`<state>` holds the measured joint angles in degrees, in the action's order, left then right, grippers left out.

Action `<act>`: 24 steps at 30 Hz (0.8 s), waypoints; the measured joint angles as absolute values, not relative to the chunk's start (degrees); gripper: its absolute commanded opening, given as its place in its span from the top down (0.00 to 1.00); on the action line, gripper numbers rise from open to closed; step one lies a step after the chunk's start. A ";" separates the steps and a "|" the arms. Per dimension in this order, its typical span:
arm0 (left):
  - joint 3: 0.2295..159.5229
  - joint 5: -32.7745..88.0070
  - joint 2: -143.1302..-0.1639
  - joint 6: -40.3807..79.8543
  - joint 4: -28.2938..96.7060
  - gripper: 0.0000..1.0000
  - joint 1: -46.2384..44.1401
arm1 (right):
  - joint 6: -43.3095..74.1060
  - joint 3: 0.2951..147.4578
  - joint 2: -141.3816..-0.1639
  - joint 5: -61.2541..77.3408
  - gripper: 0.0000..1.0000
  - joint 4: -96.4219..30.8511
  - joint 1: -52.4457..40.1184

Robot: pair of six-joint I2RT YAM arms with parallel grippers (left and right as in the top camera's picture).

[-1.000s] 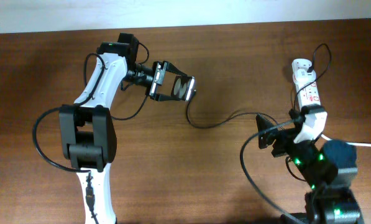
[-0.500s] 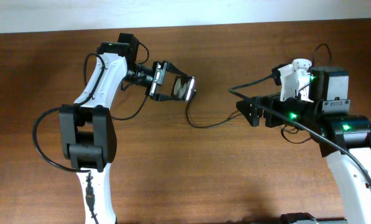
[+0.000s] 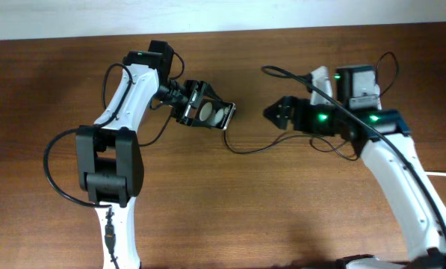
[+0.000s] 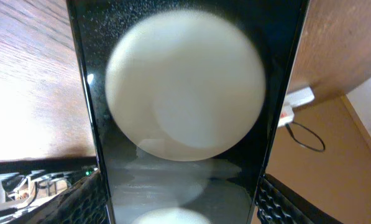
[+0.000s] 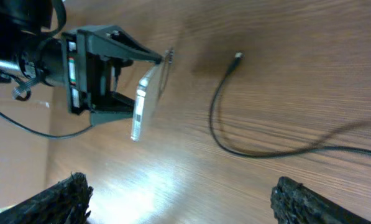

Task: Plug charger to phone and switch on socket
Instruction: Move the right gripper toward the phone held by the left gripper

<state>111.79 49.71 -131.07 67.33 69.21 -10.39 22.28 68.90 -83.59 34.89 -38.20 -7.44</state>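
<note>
The robot's right gripper should next close on the phone's free short end [image 3: 228, 116] [image 5: 140, 107], across from the end that the left gripper holds.
My left gripper [image 3: 199, 112] is shut on the phone [image 3: 214, 114] and holds it above the table, one short end pointing right. In the left wrist view the phone [image 4: 185, 112] fills the frame between the fingers [image 4: 182, 208]. The right wrist view shows it edge-on [image 5: 141, 106]. The charger cable [image 3: 246, 151] lies on the table, its tip [image 5: 237, 57] loose just right of the phone. My right gripper [image 3: 279, 116] is open and empty, right of the phone and above the cable; its fingers [image 5: 185, 205] are spread wide. The socket is hidden under my right arm in the overhead view.
The wooden table [image 3: 208, 217] ends at a pale strip along the back [image 3: 58, 19]. The right arm's own black cables loop around its wrist [image 3: 342, 146]. A white object with a black loop [image 4: 297, 99] shows far off in the left wrist view.
My right arm has swung from the front right up and left over the socket, its open gripper now near the phone. My left gripper has shifted and tilted the phone slightly.
</note>
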 measured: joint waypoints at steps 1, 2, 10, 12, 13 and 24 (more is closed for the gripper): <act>111.79 48.73 -131.07 67.48 69.23 0.97 -10.39 | 24.36 68.93 -85.21 34.96 0.09 -35.68 -9.13; 111.79 48.05 -131.07 67.59 69.25 0.97 -10.37 | 26.09 68.99 -86.65 35.03 0.09 -34.13 -10.44; 111.94 39.46 -131.07 69.34 69.01 0.97 -10.39 | 34.09 69.01 -93.76 35.03 0.11 -26.52 -14.83; 111.96 38.41 -131.07 69.69 68.93 0.97 -10.39 | 35.00 69.01 -94.80 35.03 0.13 -25.36 -15.53; 111.98 38.04 -131.07 69.71 68.64 0.97 -10.39 | 35.86 69.04 -95.81 35.03 0.15 -23.94 -16.14; 111.98 35.57 -131.07 70.37 68.16 0.96 -10.39 | 39.64 69.10 -103.37 30.87 0.37 -14.00 -24.18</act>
<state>111.98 35.57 -131.07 70.37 68.16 -10.39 39.64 69.10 -103.37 30.87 -14.00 -24.18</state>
